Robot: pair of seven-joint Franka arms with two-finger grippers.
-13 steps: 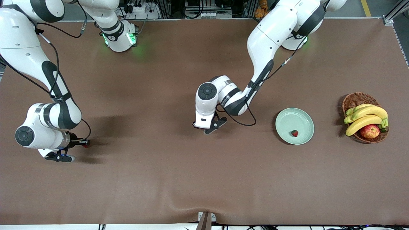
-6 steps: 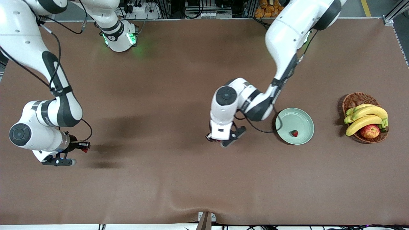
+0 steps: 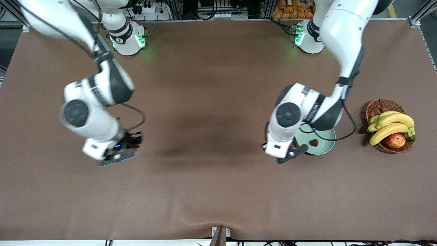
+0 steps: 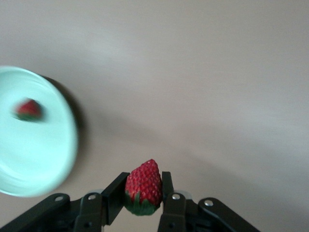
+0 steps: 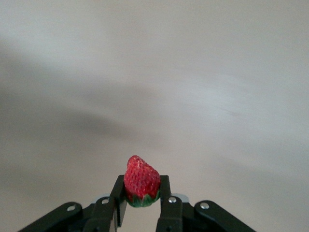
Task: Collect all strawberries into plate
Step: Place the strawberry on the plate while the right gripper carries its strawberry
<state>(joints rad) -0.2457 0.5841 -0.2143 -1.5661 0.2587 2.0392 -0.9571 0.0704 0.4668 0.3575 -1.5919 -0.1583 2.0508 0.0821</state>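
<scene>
My right gripper is going to release its strawberry on the bare brown tablecloth [image 3: 226, 133], at a spot just past halfway to the plate.
The pale green plate [image 3: 326, 149] lies toward the left arm's end of the table with one strawberry [image 3: 313, 142] on it. My left gripper [image 3: 289, 153] is up in the air over the plate's edge on the right arm's side. It is shut on a second strawberry [image 4: 143, 187], tip pointing out from the jaws. The left wrist view also shows the plate [image 4: 43, 164] and the strawberry on it [image 4: 29, 109]. My right gripper [image 3: 125, 147] is over bare table toward the right arm's end, shut on a third strawberry [image 5: 141, 181].
A brown wicker basket [image 3: 378, 106] with bananas [image 3: 392, 123] and a red-yellow apple [image 3: 395, 140] stands beside the plate, nearer the left arm's end of the table. The brown tablecloth is bare between the two grippers.
My left gripper has carried its strawberry from the table's middle to the plate's edge. My right gripper has risen and moved with its strawberry toward the table's middle.
</scene>
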